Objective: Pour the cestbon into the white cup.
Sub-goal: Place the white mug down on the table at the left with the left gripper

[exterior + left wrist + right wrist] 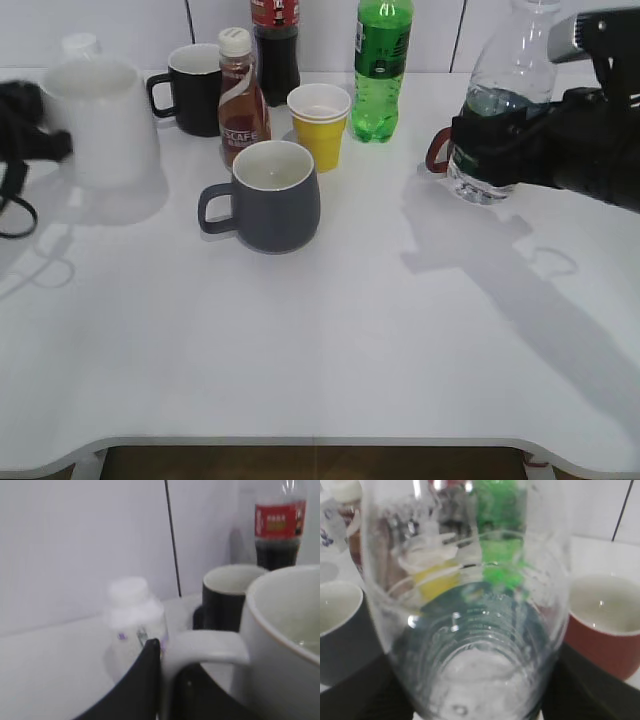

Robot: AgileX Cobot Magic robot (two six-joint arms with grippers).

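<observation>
Next, my right gripper sets the cestbon down so that it stands on the table (pixel 441 248), just in front of the handle of the red mug.
The cestbon (pixel 508 75), a clear ribbed bottle with a dark green label and no cap, is upright in my right gripper (pixel 492 140) at the right of the table. It fills the right wrist view (pixel 470 605), with my dark fingers (pixel 475 695) on both sides of its lower body. The white cup (pixel 102 120) is at the far left. My left gripper (pixel 45 140) is shut on its handle (pixel 205 647), and my fingertips (pixel 166 652) clamp the handle in the left wrist view. The cup is held up above the table.
A grey mug (pixel 272 195), a yellow paper cup (pixel 320 122), a brown coffee bottle (pixel 240 100), a black mug (pixel 195 88), a cola bottle (pixel 275 40) and a green soda bottle (pixel 380 70) stand mid-back. A red mug (pixel 602 630) is behind the cestbon. A small white capped bottle (pixel 132 615) is behind the white cup.
</observation>
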